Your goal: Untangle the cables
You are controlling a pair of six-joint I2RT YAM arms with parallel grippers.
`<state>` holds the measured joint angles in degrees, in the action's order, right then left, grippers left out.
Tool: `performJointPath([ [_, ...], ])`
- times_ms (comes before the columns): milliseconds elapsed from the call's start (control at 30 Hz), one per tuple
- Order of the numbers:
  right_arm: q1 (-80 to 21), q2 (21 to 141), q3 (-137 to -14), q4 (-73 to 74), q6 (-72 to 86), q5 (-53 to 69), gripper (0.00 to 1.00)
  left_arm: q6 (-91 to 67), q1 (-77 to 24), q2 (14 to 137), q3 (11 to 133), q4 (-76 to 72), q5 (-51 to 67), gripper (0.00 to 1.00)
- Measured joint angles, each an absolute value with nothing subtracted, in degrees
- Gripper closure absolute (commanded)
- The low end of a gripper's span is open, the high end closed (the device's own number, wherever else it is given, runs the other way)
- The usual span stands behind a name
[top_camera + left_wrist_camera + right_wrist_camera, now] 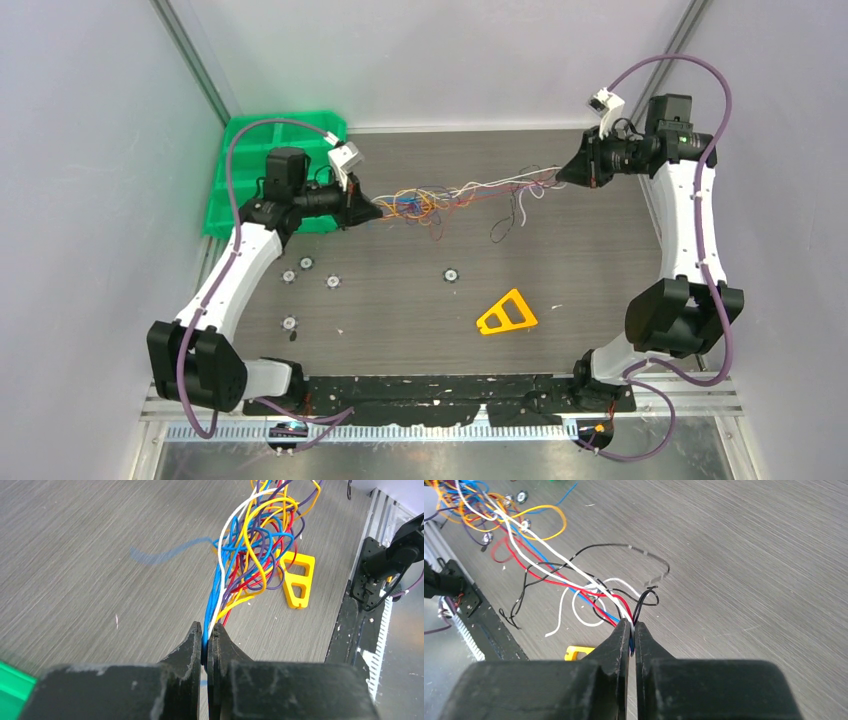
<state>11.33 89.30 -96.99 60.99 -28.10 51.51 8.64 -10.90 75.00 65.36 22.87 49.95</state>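
The end of the cables, now stretched above the table, will be released by my right gripper at the right side of the table (634, 590), farther outward and farther right than the yellow triangular part.
The cables (440, 198) are a bundle of thin red, orange, yellow, blue, white and black wires stretched above the table between both grippers. My left gripper (377, 211) is shut on the tangled left end; in the left wrist view the cables (255, 540) run up from my closed gripper (207, 630). My right gripper (562, 175) is shut on the right end; in the right wrist view the cables (549, 565) leave the shut gripper (632, 626) toward the upper left. Loose black and white ends (510, 215) hang down.
A green bin (270, 170) stands at the back left behind the left arm. A yellow triangular plastic piece (506, 314) lies at the front centre. Several small round white parts (332, 282) are scattered over the table, one (451, 274) near the middle.
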Motion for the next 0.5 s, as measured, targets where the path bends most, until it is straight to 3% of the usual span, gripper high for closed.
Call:
performJointPath([
  [467, 15.9, 89.7, -96.5, 57.0, -23.4, 45.5, 0.95, 20.4, -7.2, 74.8, 64.3, 31.7, 48.6, 1.0],
  [500, 15.9, 89.9, -96.3, 56.9, -23.1, 45.4, 0.95, 20.9, -7.2, 74.8, 64.3, 32.1, 48.6, 0.96],
])
